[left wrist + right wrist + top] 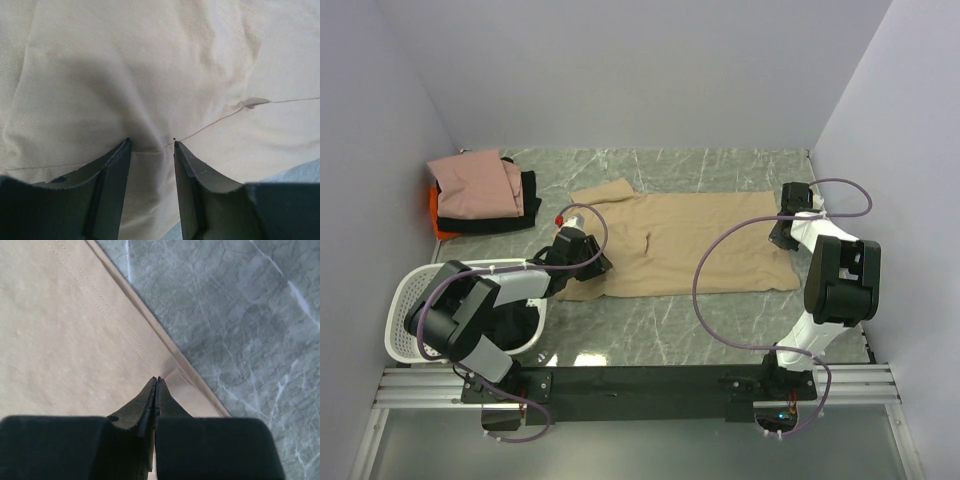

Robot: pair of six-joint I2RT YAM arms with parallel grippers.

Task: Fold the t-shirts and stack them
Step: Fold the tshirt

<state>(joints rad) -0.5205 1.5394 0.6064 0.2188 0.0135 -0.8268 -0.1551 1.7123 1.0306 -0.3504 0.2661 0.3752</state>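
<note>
The hem flap on the tan-beige t-shirt lies short of the layer below, so next my right hand pinches the flap (176, 375) and pulls it out before folding.
A tan-beige t-shirt (690, 240) lies spread flat on the marble table, hem to the right. My left gripper (592, 258) rests on its left sleeve area. In the left wrist view the left gripper (150, 142) is open, with tan cloth (150, 75) and a seam lying between the jaws. My right gripper (783, 232) sits at the shirt's far right hem. In the right wrist view the right gripper (156, 378) is shut at the stitched hem (125, 340), where a small flap is turned up. A dusty pink shirt (475, 185) lies folded on black (527, 192) and orange (442, 226) ones at the back left.
A white perforated basket (405, 300) stands at the near left, under the left arm. Grey walls close in the table on the left, back and right. Bare marble (720, 320) lies between the shirt and the arm bases.
</note>
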